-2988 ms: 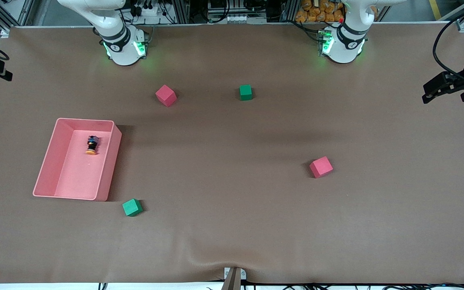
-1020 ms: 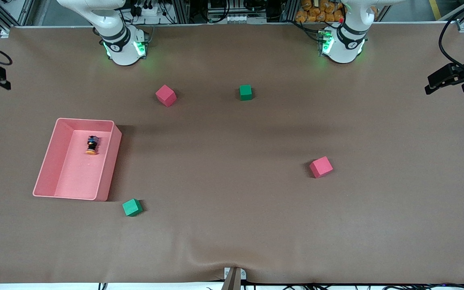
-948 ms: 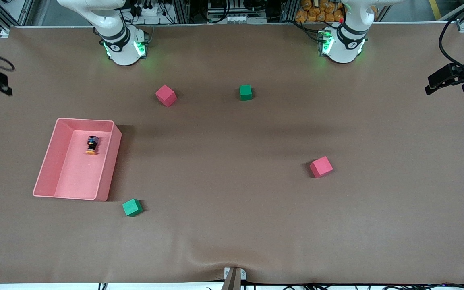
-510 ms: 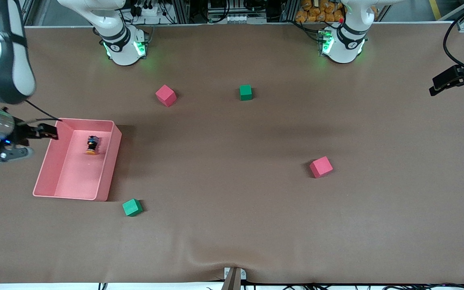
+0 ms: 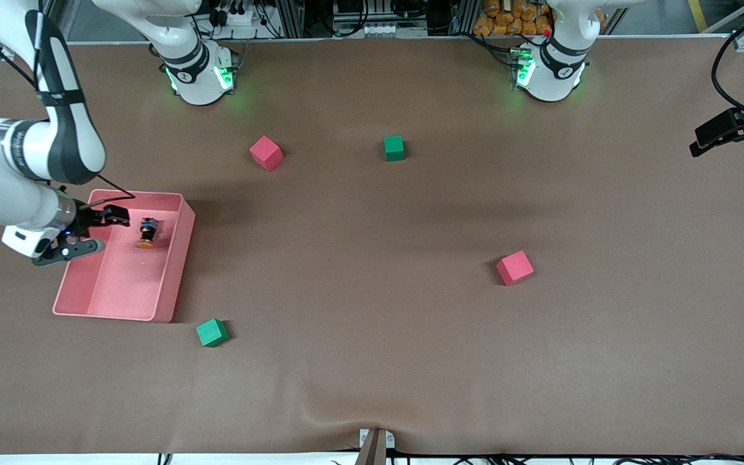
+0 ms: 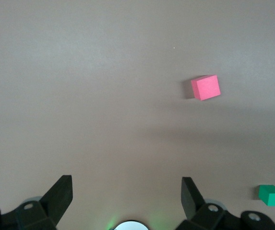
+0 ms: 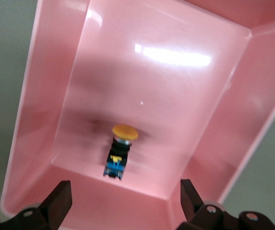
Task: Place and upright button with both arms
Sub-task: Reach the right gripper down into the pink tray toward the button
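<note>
The robot's right gripper needs to next close on the button's black body (image 5: 147, 233) (image 7: 118, 150), between its orange cap and its blue end, inside the pink tray.
The button (image 5: 147, 232) lies on its side in the pink tray (image 5: 88, 284), orange cap toward the front camera. In the right wrist view the button (image 7: 118, 152) lies on the tray floor (image 7: 156, 96), close to one end wall. My right gripper (image 5: 97, 231) is open and empty over the tray's edge, beside the button and not touching it; its fingers (image 7: 60, 199) stand wide apart. My left gripper (image 5: 701, 141) hangs open and empty over the left arm's end of the table; its fingers (image 6: 63, 191) frame bare tabletop.
A red cube (image 5: 266, 153) and a green cube (image 5: 394, 148) sit near the robots' bases. Another red cube (image 5: 515, 267) sits toward the left arm's end. A green cube (image 5: 212, 332) sits by the tray's corner nearest the front camera. The left wrist view shows a red cube (image 6: 205, 87) and a green cube (image 6: 270, 195).
My right arm has swung in from the table's edge and brought its open gripper down over the pink tray beside the button. My left gripper has drifted slightly outward. The button has not moved.
</note>
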Available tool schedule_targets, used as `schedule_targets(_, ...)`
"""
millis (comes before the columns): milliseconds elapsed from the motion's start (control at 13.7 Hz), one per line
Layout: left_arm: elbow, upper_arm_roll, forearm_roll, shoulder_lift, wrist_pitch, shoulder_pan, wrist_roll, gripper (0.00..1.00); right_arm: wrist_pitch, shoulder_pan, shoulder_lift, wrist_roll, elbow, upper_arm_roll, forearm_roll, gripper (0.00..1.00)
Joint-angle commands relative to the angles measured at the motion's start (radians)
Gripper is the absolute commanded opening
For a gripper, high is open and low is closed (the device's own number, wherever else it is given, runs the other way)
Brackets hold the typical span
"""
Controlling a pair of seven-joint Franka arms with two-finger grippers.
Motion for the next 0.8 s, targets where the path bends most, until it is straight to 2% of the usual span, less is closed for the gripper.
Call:
schedule_targets(0, -0.02, -0.005, -0.017, -0.016, 0.008, 0.01, 0.028, 1.0, 0.1, 0.008, -0.032, -0.004, -0.107, 0.004, 0.014, 1.0)
schedule_targets(146, -0.02, -0.005, -0.017, -0.019, 0.006, 0.01, 0.028, 1.0, 0.153, 0.001, -0.018, -0.004, -0.149, 0.003, 0.051, 1.0)
schedule_targets(364, -0.012, -0.005, -0.017, -0.02, 0.008, 0.01, 0.028, 1.0, 0.256, -0.029, 0.065, -0.003, -0.169, 0.003, 0.097, 1.0)
schedule_targets(510, -0.014, -0.005, -0.017, -0.017, 0.009, 0.01, 0.028, 1.0, 0.258, -0.035, 0.094, -0.001, -0.172, 0.003, 0.134, 1.0)
schedule_targets(729, -0.014, -0.003, -0.017, -0.016, 0.009, 0.01, 0.028, 1.0, 0.283, -0.035, 0.125, 0.03, -0.176, 0.003, 0.137, 0.99)
